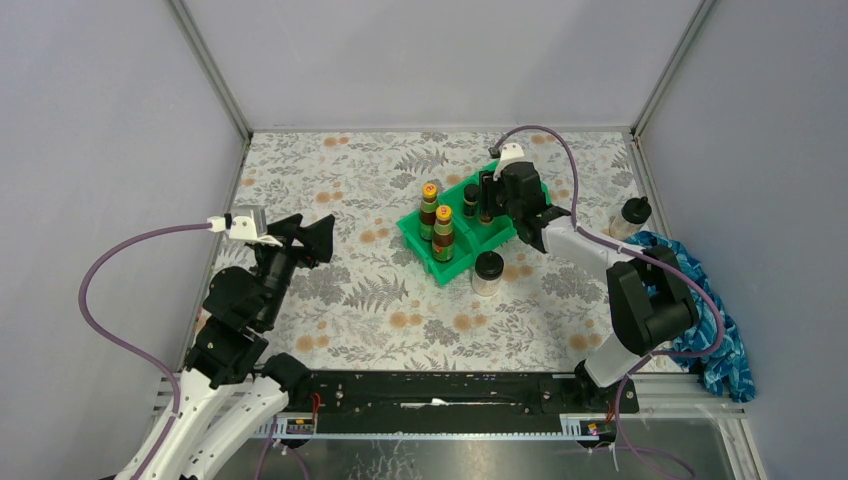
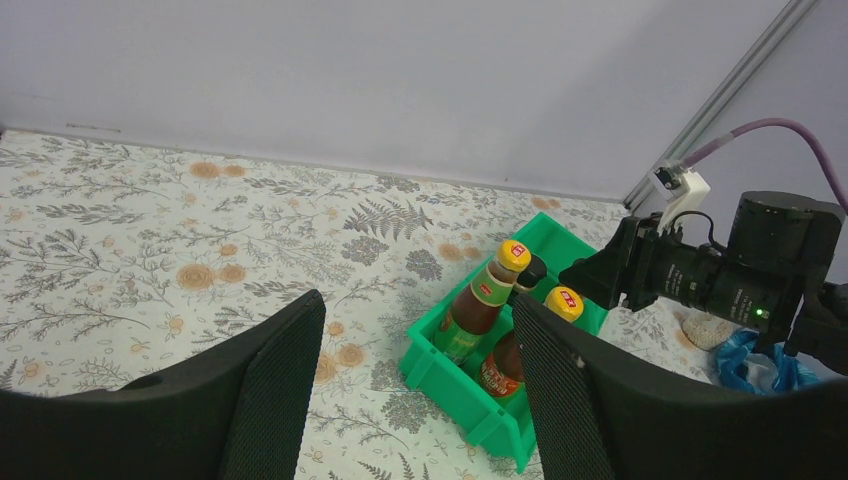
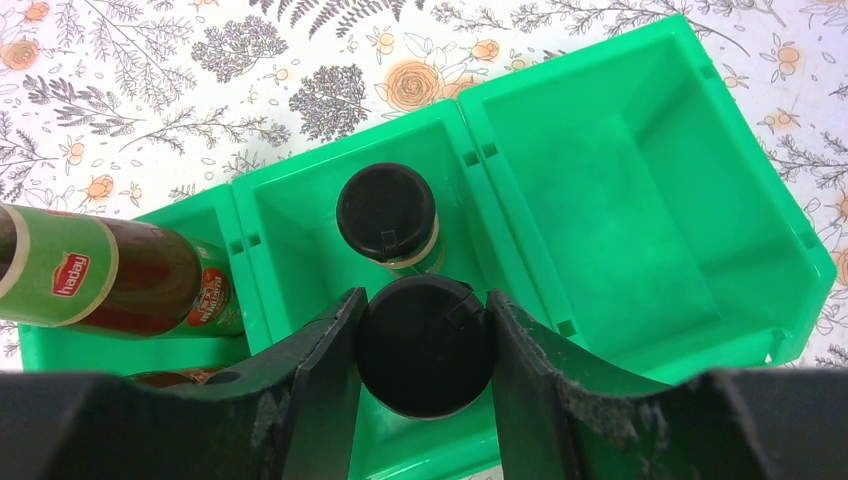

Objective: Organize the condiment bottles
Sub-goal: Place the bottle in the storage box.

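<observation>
My right gripper should set the second dark jar down on the middle compartment's bottom (image 1: pixel 485 226) (image 3: pixel 434 346), in front of the first dark jar.
Two brown yellow-capped bottles (image 1: pixel 429 205) (image 1: pixel 443 232) stand in the left compartment of the green bin (image 1: pixel 445 268); they also show in the left wrist view (image 2: pixel 487 297) (image 2: pixel 528 348). One short dark black-capped jar (image 3: pixel 387 212) stands in the middle compartment. My right gripper (image 3: pixel 425 300) is shut on the second dark jar (image 3: pixel 425 350), in that same compartment just in front of the first. A clear black-lidded jar (image 1: pixel 488 272) stands on the table in front of the bin, another (image 1: pixel 635 211) at the far right. My left gripper (image 1: pixel 310 240) is open and empty, left of the bin.
The bin's right compartment (image 3: pixel 640 200) holds nothing. A blue patterned cloth (image 1: pixel 705 300) lies at the right edge beside the right arm's base. Grey walls close the table on three sides.
</observation>
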Motion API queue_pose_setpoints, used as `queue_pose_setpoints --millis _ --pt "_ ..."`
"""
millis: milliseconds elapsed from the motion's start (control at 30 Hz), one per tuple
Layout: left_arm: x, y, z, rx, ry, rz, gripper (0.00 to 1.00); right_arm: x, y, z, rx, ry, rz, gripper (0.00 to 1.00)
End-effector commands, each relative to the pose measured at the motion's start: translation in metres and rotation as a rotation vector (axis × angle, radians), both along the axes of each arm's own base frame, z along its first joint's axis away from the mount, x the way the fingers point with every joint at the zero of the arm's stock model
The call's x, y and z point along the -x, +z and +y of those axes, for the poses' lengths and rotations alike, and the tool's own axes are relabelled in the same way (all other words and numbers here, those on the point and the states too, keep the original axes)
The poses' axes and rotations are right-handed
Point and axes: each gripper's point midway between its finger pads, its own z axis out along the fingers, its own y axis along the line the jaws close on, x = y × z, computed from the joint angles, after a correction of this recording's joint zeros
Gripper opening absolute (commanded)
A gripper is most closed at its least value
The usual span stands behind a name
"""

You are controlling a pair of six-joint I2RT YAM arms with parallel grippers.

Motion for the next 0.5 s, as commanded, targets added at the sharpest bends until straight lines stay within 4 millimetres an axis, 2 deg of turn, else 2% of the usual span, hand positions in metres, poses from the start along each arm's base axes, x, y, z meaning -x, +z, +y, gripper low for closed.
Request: queue_pose_setpoints --millis 0,467 --pt "-0.001 0.001 -0.002 0.004 -0.013 -0.019 0.74 -0.01 0.03 0.003 -0.04 0.019 -0.125 0.0" --pt "0.0 0.002 -0.003 0.005 -0.014 -0.021 0.74 -0.014 0.017 0.005 -0.036 0.024 -0.137 0.0"
